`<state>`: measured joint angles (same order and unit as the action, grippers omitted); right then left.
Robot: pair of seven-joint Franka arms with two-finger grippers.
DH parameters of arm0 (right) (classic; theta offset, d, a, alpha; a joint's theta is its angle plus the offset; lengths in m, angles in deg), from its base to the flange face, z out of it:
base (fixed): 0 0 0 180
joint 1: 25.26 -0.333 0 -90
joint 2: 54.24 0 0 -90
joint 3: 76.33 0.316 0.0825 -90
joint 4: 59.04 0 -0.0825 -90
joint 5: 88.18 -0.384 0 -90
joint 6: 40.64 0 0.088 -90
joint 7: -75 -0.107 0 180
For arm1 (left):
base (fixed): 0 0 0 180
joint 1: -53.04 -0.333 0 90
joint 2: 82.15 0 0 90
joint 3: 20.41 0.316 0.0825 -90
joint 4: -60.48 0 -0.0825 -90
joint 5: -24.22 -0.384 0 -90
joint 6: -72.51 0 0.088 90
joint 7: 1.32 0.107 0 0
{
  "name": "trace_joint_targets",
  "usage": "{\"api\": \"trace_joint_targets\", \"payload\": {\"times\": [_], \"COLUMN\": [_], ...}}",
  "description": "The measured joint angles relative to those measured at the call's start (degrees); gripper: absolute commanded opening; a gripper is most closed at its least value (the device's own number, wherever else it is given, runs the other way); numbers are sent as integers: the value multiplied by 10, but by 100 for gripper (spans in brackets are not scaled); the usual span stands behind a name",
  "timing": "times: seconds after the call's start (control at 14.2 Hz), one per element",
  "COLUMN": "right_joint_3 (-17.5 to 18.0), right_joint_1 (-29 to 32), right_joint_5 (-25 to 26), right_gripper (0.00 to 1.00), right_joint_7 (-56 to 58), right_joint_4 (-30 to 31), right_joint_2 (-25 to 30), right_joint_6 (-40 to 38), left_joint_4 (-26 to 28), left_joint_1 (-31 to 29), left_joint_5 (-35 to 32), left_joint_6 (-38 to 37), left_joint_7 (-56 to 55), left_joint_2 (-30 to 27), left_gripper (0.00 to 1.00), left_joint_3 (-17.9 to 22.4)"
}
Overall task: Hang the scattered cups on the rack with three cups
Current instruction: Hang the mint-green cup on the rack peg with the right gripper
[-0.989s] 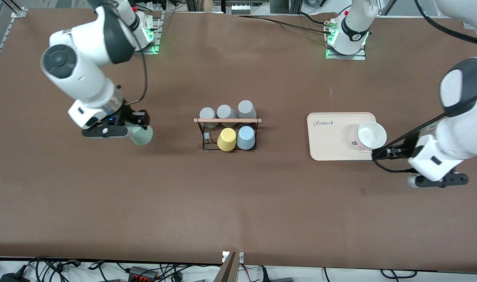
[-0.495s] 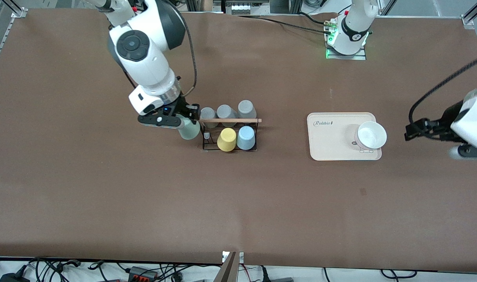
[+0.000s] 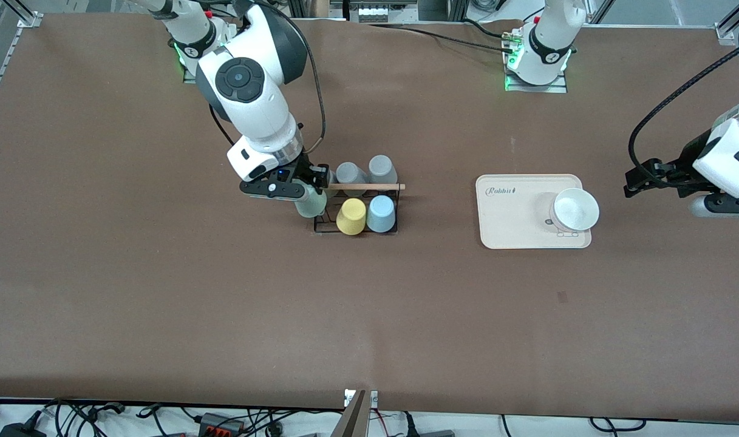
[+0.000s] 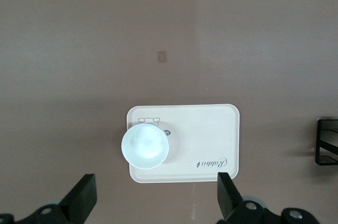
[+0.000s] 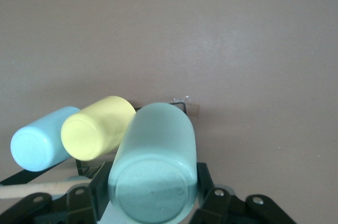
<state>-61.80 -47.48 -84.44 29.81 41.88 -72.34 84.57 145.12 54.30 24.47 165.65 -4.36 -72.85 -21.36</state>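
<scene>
The robot's right gripper should release the pale mint-green cup on the black wire rack's end (image 3: 320,218) (image 5: 151,137), next to the yellow cup.
My right gripper (image 3: 311,195) is shut on the pale mint-green cup (image 3: 310,206) and holds it bottom-out over the end of the black wire rack (image 3: 355,233) toward the right arm's end, just beside the yellow cup (image 3: 351,216). In the right wrist view the mint cup (image 5: 153,171) sits between the fingers (image 5: 97,195), with the yellow cup (image 5: 97,128) and the light blue cup (image 5: 39,145) beside it. The light blue cup (image 3: 381,213) hangs on the rack under the wooden rod (image 3: 375,187). My left gripper (image 3: 635,181) is open and empty.
Two grey cups (image 3: 348,173) (image 3: 381,169) show on the rack's row farther from the camera. A beige tray (image 3: 509,212) with a white bowl (image 3: 575,209) lies toward the left arm's end; both show in the left wrist view, tray (image 4: 211,129) and bowl (image 4: 145,146).
My right gripper has carried the mint cup from the right arm's end of the table up to the rack. My left gripper has moved away from the tray.
</scene>
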Motion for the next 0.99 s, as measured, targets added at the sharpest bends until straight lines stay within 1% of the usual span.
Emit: {"api": "trace_joint_targets", "payload": {"times": [0.42,0.85,0.99], "right_joint_3": [-1,-1,-1], "right_joint_1": [-11,-16,-18], "right_joint_5": [23,25,33], "right_gripper": [34,34,34], "right_joint_7": [-2,-2,-2], "right_joint_4": [-1,-1,-1], "right_joint_2": [-27,-46,-54], "right_joint_6": [18,37,42], "left_joint_4": [61,61,56], "left_joint_1": [-2,-14,-14], "left_joint_5": [0,4,4], "left_joint_6": [33,35,35], "left_joint_7": [0,-1,-2], "left_joint_2": [-33,-46,-49], "left_gripper": [100,100,100], "left_joint_3": [1,0,1]}}
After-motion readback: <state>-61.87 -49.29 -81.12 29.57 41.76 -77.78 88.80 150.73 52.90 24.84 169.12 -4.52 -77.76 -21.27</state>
